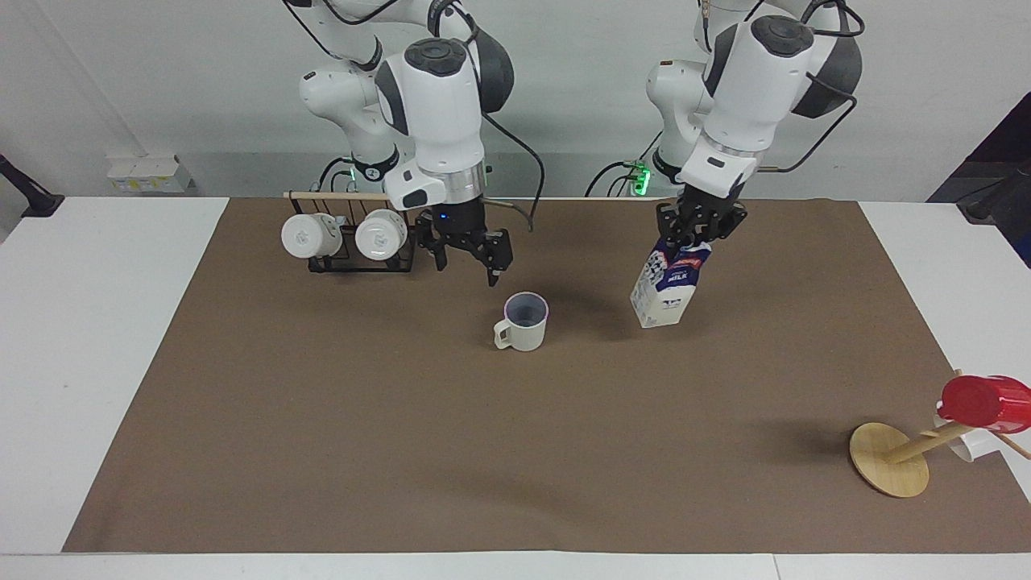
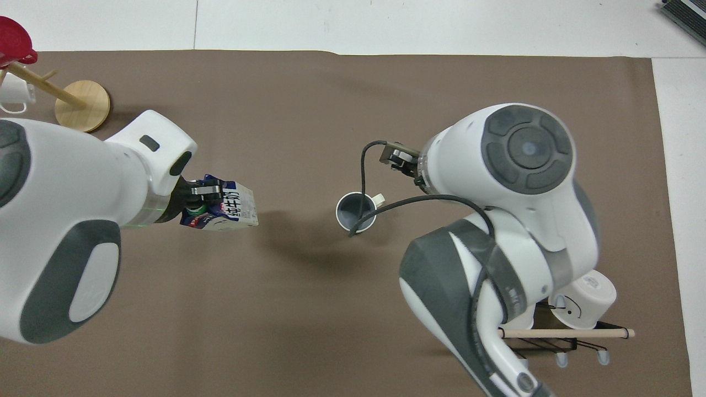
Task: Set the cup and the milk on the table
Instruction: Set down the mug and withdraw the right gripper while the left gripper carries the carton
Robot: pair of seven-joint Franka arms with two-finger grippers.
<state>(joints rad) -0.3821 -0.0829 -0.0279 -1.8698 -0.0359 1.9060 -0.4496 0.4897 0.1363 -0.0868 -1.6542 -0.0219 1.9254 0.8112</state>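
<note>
My left gripper needs to release the milk, now hanging tilted beside the cup, on the brown mat (image 2: 289, 218) near the off-white cup, opposite its handle.
The off-white cup (image 1: 523, 324) stands upright on the brown mat (image 1: 403, 443) of the table, handle toward the right arm's end; it also shows in the overhead view (image 2: 356, 212). My right gripper (image 1: 467, 262) is open and empty, raised over the mat between the cup and the mug rack; the arm hides most of it from above. My left gripper (image 1: 697, 232) is shut on the dark blue top of the milk (image 1: 667, 286), also seen from above (image 2: 226, 208). The carton hangs tilted beside the cup, its lower edge well clear of the mat.
A black wire rack (image 1: 350, 256) with two white mugs (image 1: 310, 235) stands near the robots at the right arm's end. A wooden mug stand (image 1: 890, 461) carrying a red cup (image 1: 987, 401) stands upright at the left arm's end, farther from the robots.
</note>
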